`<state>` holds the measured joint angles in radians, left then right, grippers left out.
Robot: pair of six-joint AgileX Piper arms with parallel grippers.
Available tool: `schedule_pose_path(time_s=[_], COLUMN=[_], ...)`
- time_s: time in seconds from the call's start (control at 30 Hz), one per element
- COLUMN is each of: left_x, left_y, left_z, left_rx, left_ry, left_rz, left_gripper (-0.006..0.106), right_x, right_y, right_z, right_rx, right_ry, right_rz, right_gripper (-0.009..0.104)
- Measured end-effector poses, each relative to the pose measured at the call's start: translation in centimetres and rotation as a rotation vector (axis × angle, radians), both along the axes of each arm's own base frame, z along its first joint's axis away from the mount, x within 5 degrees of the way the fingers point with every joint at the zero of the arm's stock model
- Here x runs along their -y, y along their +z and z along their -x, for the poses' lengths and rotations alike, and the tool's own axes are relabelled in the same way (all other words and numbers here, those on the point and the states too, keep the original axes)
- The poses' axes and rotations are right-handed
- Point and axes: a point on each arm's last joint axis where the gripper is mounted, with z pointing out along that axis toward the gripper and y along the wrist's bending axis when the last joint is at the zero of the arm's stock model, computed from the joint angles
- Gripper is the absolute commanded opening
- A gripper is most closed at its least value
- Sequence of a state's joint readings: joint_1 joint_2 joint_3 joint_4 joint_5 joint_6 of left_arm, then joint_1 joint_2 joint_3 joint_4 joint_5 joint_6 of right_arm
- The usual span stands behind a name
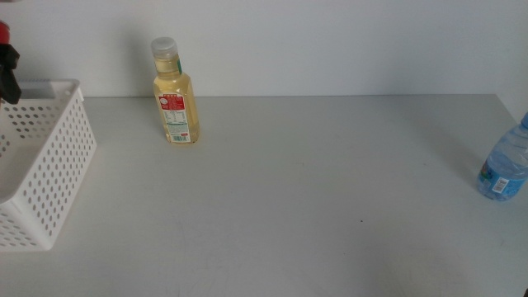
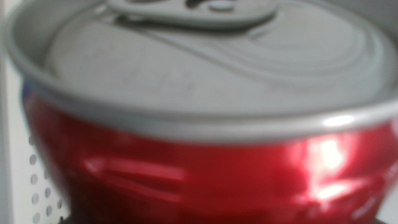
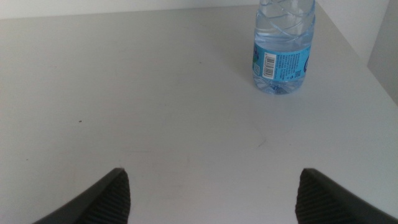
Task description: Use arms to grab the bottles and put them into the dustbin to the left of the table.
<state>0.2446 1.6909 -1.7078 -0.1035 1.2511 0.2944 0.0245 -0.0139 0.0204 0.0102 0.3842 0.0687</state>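
Next, my left gripper lets go of the red soda can on the white dustbin's bottom [image 1: 16,169], near the dustbin's side that faces the table.
A red soda can [image 2: 186,168] fills the left wrist view, top end up, and my left gripper [image 1: 7,66] is shut on it at the far left edge of the middle view, above the white perforated basket [image 1: 49,157]. Only a sliver of the can [image 1: 3,31] shows there. A clear bottle of yellow liquid [image 1: 174,95] with a white cap stands upright at the back left of the table [image 1: 289,198]. A blue-labelled water bottle [image 1: 503,169] stands at the right edge. My right gripper [image 3: 211,193] is open, low over the table, some way short of the water bottle [image 3: 283,50].
The basket's perforated wall [image 2: 34,180] shows beside the can in the left wrist view. A white wall runs behind the table. The table's right edge lies just past the water bottle.
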Motion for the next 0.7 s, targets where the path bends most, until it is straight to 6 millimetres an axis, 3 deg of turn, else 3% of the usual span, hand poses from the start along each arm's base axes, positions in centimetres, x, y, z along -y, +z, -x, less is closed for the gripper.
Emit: schedule_pose_path(time_s=[0.7], left_x=[-4.1], left_y=[-9.8], left_z=[-4.6], left_rx=[-0.257], left_ry=[0.025], left_rz=[-0.044], left_gripper=[-0.002], right_x=[0.0], right_y=[0.0], right_z=[0.0], right_rx=[0.000], right_ry=[0.000], right_rz=[0.000], right_gripper=[0.069])
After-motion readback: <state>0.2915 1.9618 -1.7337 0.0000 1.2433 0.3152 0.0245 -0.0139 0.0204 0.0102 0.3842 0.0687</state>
